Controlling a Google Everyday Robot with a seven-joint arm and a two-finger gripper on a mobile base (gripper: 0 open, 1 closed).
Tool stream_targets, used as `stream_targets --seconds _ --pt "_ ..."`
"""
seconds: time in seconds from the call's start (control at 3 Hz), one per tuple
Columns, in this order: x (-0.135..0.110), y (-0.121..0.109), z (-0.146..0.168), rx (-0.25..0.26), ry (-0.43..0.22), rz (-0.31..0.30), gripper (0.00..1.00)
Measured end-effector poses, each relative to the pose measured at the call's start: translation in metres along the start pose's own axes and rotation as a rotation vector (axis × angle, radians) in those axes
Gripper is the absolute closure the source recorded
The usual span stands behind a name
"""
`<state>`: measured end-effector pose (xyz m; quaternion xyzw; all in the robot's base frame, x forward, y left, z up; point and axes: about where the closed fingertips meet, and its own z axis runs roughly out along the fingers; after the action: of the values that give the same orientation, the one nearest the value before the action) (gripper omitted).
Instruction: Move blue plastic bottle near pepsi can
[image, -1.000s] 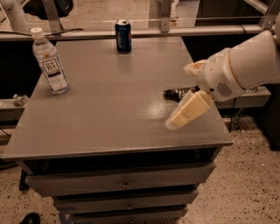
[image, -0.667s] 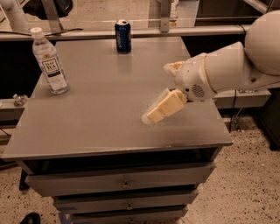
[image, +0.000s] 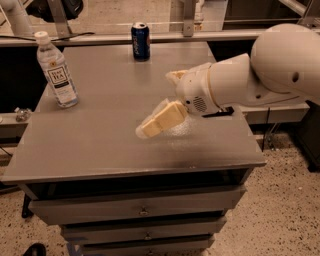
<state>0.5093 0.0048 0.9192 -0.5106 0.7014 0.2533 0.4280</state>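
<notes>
I should next close on the lower part (image: 65, 94) of the plastic bottle, just below its white label.
The plastic bottle (image: 56, 71), clear with a white cap and white label, stands upright near the table's left edge. The pepsi can (image: 140, 41), short and dark blue with a silver top, stands at the far edge of the table, right of the bottle and well apart from it. My gripper (image: 156, 103) hovers over the middle of the table, right of the bottle and in front of the can. Its cream fingers (image: 159, 119) are spread apart and hold nothing.
The grey table (image: 100, 145) has drawers below its front edge. My white arm (image: 260, 75) reaches in from the right over the table's right side. A dark flat item (image: 220, 114) peeks out under the arm. A rail runs behind the table.
My gripper has moved left across the table, from near the right edge to the middle, closer to the bottle. The bottle and can have not moved.
</notes>
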Motion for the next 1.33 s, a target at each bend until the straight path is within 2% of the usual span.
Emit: stream_targets --seconds 0.33,0.67,1.33 --pt "-0.007 0.0 0.009 0.0 -0.041 0.0 0.0" --pt "-0.027 -0.006 0.048 -0.013 -0.131 -0.021 0.0" --pt "-0.065 -0.031 0.153 -0.033 -0.317 -0.057 0.0"
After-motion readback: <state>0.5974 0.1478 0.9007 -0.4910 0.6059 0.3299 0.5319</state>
